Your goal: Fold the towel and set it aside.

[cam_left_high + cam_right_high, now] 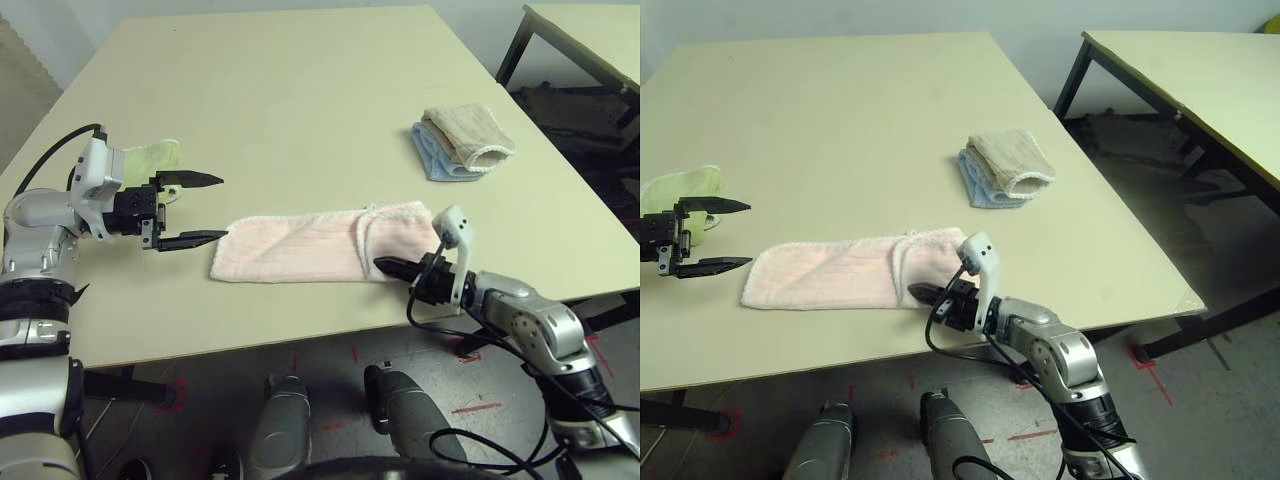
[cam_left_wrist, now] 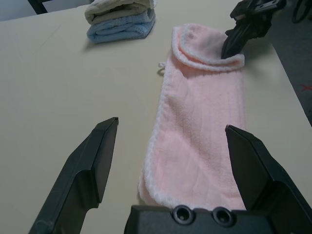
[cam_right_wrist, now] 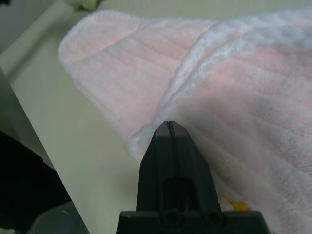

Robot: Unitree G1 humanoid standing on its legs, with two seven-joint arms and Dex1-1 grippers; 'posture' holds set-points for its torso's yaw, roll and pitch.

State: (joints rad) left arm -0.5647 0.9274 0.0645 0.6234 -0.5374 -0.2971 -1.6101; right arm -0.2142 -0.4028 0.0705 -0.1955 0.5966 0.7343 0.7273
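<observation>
Next, my left gripper grips the pale pink towel at the middle of the unfolded end (image 1: pixel 224 250) (image 2: pixel 191 201), on the opposite end from the folded-back flap.
The pale pink towel (image 1: pixel 300 250) lies as a long narrow strip near the table's front edge, its right end folded back over itself with the whitish edging showing (image 2: pixel 204 63). My left gripper (image 1: pixel 222 208) hovers open just off the towel's left end, fingers (image 2: pixel 92 161) spread narrower than the strip. At the towel's front right edge my right gripper (image 1: pixel 380 264) is shut. Its tip (image 3: pixel 168 124) touches the hem where the flap meets the lower layer, and no cloth shows between the fingers.
A small light-green cloth (image 1: pixel 155 157) lies behind my left gripper. Beige and blue folded cloths (image 1: pixel 460 140) sit stacked at the back right. The table (image 1: pixel 300 90) is bare beyond the towel. A second table (image 1: pixel 1200 70) stands further right.
</observation>
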